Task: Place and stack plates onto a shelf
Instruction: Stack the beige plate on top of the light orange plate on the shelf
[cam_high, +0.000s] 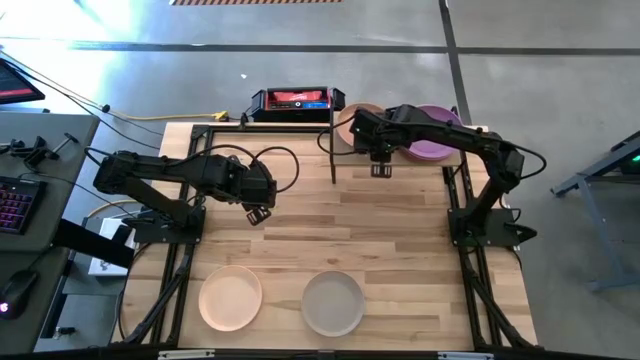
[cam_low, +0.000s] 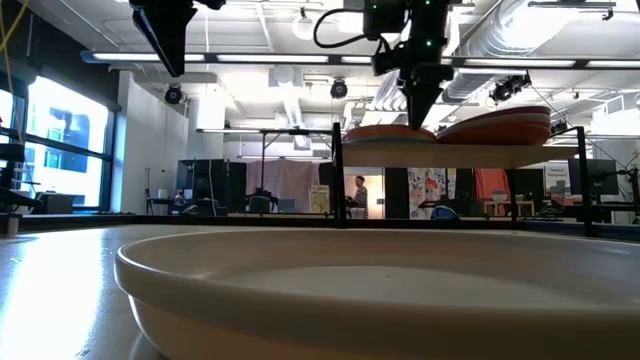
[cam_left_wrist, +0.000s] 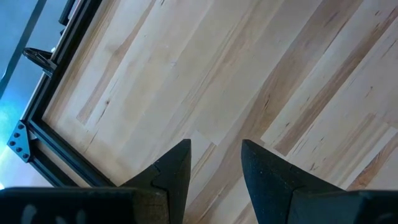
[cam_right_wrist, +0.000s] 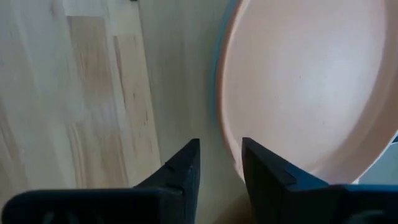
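Observation:
Next, my left gripper goes to the peach plate's far rim (cam_high: 227, 267), on the side toward the shelf, and closes there.
On the shelf (cam_low: 470, 155) at the table's far side lie two stacks of plates: one topped by a tan plate (cam_right_wrist: 311, 87) over a teal rim (cam_right_wrist: 217, 93), the other topped by a purple plate (cam_high: 437, 140). My right gripper (cam_right_wrist: 221, 165) points down, open, at the tan plate's near rim; in the low view its tips (cam_low: 418, 115) stand just above that stack. My left gripper (cam_high: 258, 213) hangs open over bare table at the left, holding nothing. A peach plate (cam_high: 230, 297) and a pale grey plate (cam_high: 333, 302) lie flat near the front edge. My right gripper stands open over the tan plate's near rim (cam_right_wrist: 231, 146), fingers pointing down, one on either side of that rim. The plate lies flat on its stack. Whether a finger touches it I cannot tell.
A black post (cam_high: 332, 150) stands at the shelf's left front corner. A red and black box (cam_high: 292, 100) sits beyond the table's far edge. Black frame rails (cam_high: 180, 270) run along both sides. Bare wood lies mid-table between the arms (cam_high: 350, 220).

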